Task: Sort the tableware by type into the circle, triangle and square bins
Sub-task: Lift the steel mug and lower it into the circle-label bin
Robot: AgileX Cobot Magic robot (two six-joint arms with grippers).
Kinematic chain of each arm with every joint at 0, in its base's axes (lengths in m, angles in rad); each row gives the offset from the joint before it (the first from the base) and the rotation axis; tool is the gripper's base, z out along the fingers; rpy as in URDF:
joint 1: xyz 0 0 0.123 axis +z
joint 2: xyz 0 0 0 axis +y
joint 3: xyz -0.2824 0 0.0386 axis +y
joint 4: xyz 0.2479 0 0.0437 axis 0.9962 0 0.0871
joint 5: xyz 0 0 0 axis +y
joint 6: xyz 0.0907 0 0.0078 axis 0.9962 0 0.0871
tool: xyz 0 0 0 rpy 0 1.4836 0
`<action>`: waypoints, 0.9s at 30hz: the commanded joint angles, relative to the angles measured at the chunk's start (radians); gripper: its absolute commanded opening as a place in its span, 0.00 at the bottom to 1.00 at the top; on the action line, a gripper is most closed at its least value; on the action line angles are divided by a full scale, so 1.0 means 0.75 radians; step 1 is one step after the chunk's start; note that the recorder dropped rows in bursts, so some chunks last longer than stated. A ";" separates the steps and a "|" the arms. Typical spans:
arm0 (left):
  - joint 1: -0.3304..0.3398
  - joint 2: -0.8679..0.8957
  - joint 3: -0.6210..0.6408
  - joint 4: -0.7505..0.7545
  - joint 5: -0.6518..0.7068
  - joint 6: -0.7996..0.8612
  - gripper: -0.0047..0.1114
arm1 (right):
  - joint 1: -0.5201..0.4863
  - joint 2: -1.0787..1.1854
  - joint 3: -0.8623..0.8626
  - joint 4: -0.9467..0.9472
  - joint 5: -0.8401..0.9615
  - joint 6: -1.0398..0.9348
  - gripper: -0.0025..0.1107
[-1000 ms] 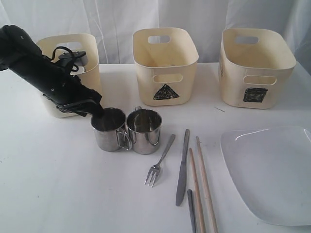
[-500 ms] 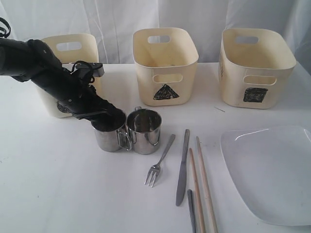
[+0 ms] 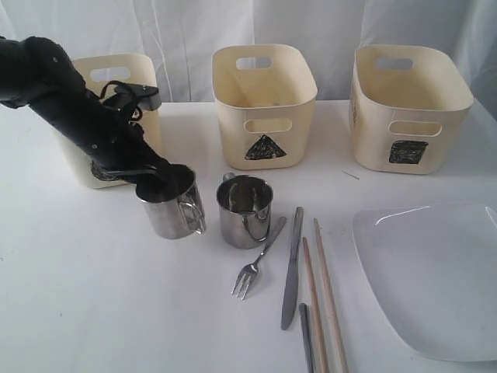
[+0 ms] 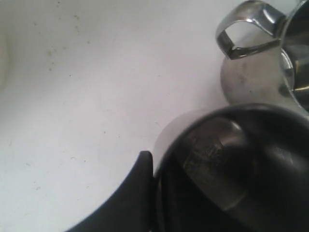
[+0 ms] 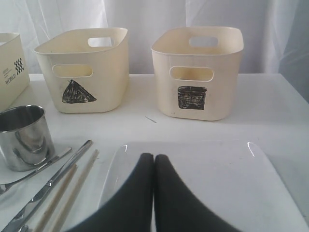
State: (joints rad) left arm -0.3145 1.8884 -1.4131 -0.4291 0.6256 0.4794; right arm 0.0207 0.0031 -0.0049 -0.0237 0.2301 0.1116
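The steel mug will go down inside the cream circle bin (image 3: 98,106) behind my arm, set there by my left gripper. The steel mug is now held slightly tilted, apart from the second.
My left gripper (image 3: 161,184) is shut on the rim of a steel mug (image 3: 174,214), one finger (image 4: 143,166) outside the wall and the other inside; the mug (image 4: 227,164) tilts slightly. A second steel mug (image 3: 245,211) (image 4: 260,72) stands apart to its right, touching the fork (image 3: 256,263). Knife (image 3: 293,264) and wooden chopsticks (image 3: 322,287) lie beside it, and the white plate (image 3: 427,272) is at the right. My right gripper (image 5: 154,157) is shut and empty in front of the plate (image 5: 212,183). No bowls show.
Three cream bins stand along the back: the left bin (image 3: 116,78) with its mark hidden by my arm, the triangle bin (image 3: 264,93) (image 5: 82,67), and the square bin (image 3: 408,101) (image 5: 198,72). White curtain hangs behind.
My left gripper has closed on the left mug. The second mug has shifted right against the fork.
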 commanded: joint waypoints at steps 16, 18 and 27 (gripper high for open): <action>0.158 -0.350 -0.223 0.712 -0.382 -0.442 0.04 | 0.004 -0.004 0.007 0.001 -0.012 -0.005 0.02; 0.198 -0.275 -0.290 0.712 -0.399 -0.463 0.04 | 0.004 -0.004 0.007 0.001 -0.012 -0.005 0.02; 0.257 0.037 -0.478 0.712 -0.529 -0.470 0.04 | 0.004 -0.004 0.007 0.001 -0.012 -0.005 0.02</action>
State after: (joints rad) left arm -0.1239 1.8684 -1.7372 0.1100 0.2750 0.1371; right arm 0.0207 0.0031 -0.0049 -0.0237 0.2301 0.1116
